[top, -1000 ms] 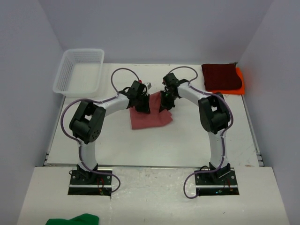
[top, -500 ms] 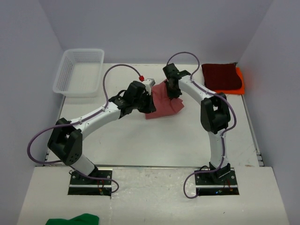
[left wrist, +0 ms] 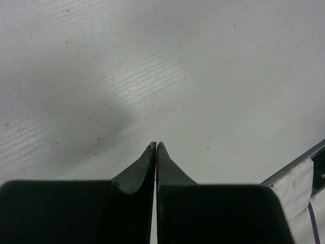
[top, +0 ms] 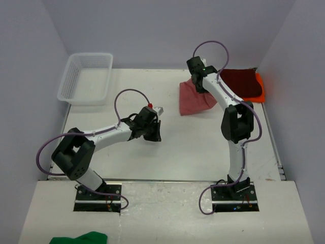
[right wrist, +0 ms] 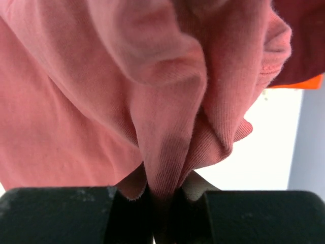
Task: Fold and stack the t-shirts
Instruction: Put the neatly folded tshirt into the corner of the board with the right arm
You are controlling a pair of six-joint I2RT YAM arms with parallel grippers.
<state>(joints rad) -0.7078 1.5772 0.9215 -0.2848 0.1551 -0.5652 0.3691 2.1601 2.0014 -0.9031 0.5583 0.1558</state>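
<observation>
The rose t-shirt, now hanging bunched beside the stack, will be let go by my right gripper, flat on top of the folded dark maroon t-shirt (top: 245,84).
The folded rose t-shirt (top: 194,98) hangs bunched from my right gripper (top: 199,84), which is shut on a pinch of its cloth (right wrist: 165,168) just left of the stack. That stack sits at the back right: a folded dark maroon t-shirt (top: 238,83) on top of a bright orange t-shirt (top: 260,90). In the right wrist view the maroon (right wrist: 304,46) and orange (right wrist: 299,83) edges show beyond the rose cloth. My left gripper (top: 154,131) is shut and empty over bare table in the middle; its fingertips (left wrist: 156,148) meet above the white surface.
A white mesh basket (top: 86,77) stands at the back left of the white table (top: 172,152). Grey walls close in both sides and the back. A green cloth (top: 78,238) lies on the near ledge by the left base.
My right gripper has carried the rose t-shirt from the table's middle back and right, towards the stack. My left gripper has let go of it and drawn back to the near middle.
</observation>
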